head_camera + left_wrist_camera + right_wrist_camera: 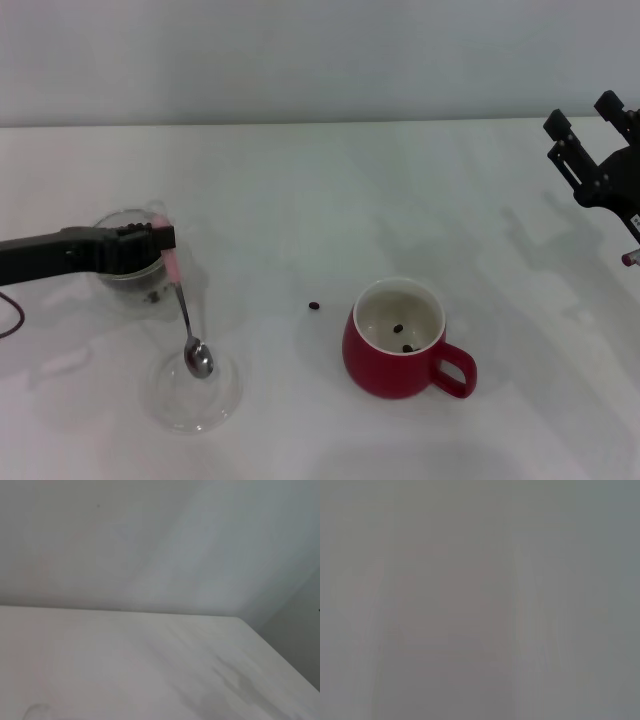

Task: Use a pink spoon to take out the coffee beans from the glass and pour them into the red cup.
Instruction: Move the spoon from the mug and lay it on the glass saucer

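Observation:
The robot's left gripper should release the pink spoon, now hanging tilted with its bowl low over the dish, in the flat clear glass dish [208, 369], with the spoon's handle over the dish's far rim.
My left gripper [166, 240] reaches in from the left and is shut on the pale handle of the pink spoon [186, 315]. The spoon hangs tilted, its metal bowl low over a flat clear glass dish [170, 405]; no beans show in the bowl. Right behind the gripper stands the glass [122, 282], partly hidden, with a heap of dark coffee beans [154, 296] in it. The red cup [385, 365] stands at centre right, handle toward the right, with two beans [398, 328] inside. My right gripper [585, 118] is parked open at the far right, above the table.
One loose bean [314, 305] lies on the white table [300, 200] between the dish and the red cup. The left wrist view shows only bare table [125, 670] and a wall. The right wrist view shows plain grey.

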Robot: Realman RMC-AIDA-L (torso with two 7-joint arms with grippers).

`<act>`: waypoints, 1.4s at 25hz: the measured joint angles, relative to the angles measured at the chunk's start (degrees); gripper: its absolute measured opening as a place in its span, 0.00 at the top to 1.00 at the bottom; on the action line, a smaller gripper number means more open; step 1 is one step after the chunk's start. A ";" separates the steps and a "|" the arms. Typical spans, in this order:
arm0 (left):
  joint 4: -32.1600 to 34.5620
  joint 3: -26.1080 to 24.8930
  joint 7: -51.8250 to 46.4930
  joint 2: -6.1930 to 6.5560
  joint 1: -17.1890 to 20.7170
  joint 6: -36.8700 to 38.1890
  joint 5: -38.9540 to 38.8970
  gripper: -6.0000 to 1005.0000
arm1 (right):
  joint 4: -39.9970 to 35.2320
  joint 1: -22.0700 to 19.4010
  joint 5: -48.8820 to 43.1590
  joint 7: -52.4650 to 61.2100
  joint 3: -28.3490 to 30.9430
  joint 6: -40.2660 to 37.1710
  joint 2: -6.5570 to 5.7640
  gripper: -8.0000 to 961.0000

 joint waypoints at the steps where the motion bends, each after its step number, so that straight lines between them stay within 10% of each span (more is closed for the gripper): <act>1: 0.00 0.00 0.05 0.00 0.13 0.20 0.00 0.86 | 0.01 0.00 0.00 0.00 0.00 0.09 0.00 0.29; 35: -5.36 0.52 2.46 -1.91 -0.25 -0.81 3.56 0.85 | 1.14 -0.39 -0.27 0.00 0.00 0.30 0.09 0.29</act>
